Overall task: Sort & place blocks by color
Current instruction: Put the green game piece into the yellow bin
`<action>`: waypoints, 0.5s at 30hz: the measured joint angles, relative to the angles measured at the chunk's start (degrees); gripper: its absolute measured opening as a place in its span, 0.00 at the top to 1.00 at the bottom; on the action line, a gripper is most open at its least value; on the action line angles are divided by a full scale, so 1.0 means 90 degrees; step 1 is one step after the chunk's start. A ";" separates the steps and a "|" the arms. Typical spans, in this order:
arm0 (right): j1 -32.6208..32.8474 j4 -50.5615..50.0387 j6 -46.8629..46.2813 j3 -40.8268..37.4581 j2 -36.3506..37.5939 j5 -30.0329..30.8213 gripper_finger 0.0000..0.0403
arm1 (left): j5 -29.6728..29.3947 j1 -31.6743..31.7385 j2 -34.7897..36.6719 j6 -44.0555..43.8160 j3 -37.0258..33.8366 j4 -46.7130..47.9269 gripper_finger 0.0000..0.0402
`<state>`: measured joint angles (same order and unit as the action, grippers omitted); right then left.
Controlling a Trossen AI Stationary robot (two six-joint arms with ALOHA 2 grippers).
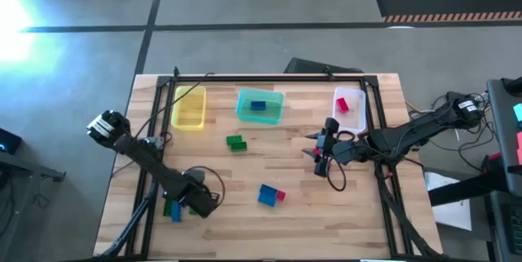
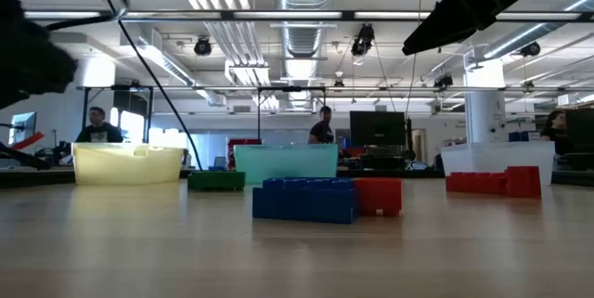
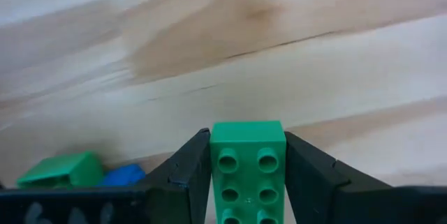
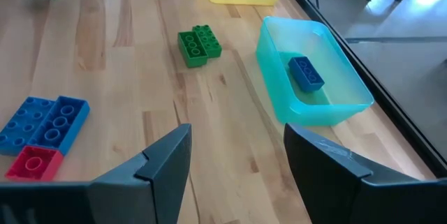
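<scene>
My left gripper is to let go of the green brick near the middle of the yellow bin [image 1: 192,108].
My left gripper [image 3: 248,175], near the table's front left [image 1: 192,201], is shut on a green brick [image 3: 248,147]. Beside it on the wood lie another green brick [image 3: 63,170] and a blue one [image 3: 122,175]. Mid-table lie a pair of green bricks [image 4: 199,45]. Nearer the front lie joined blue bricks [image 4: 43,123] with a red one [image 4: 33,162]. At the back stand a yellow bin [image 1: 189,108], a teal bin [image 1: 259,115] holding a blue brick [image 4: 306,72], and a clear bin [image 1: 349,91] holding a red brick [image 1: 343,104]. My right gripper [image 4: 237,161] hovers open at the right. My left gripper pinches the green brick's two long sides [image 3: 214,161] between its two fingers [image 3: 185,175]. The fingers come from above, pointing down. The brick's studded top faces up toward the wrist, and one short end [image 3: 248,130] sticks out past the fingertips. The brick looks lifted off the wood.
A black frame [image 1: 269,77] runs round the table's edges, and cables trail by both arms. Bare wood lies between the mid-table green bricks and the front blue and red ones. People and desks show in the room beyond the far edge.
</scene>
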<state>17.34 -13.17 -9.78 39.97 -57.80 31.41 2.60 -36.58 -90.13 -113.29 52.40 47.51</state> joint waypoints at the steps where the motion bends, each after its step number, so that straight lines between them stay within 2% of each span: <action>1: 0.0000 0.0002 0.0028 0.0000 0.0000 0.0002 0.46 | -0.0022 0.0118 0.0000 0.0240 0.0088 -0.0002 0.68; 8: 0.0000 -0.0002 0.0093 0.0000 0.0000 0.0004 0.46 | -0.0479 0.1395 0.0072 0.2538 0.0608 0.0660 0.68; 15: 0.0000 -0.0010 0.0165 -0.0002 0.0003 0.0002 0.46 | -0.0975 0.2992 0.0382 0.5227 0.1303 0.1895 0.68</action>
<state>17.34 -13.26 -8.29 39.94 -57.78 31.42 -6.18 -9.66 -86.69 -66.25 64.12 64.56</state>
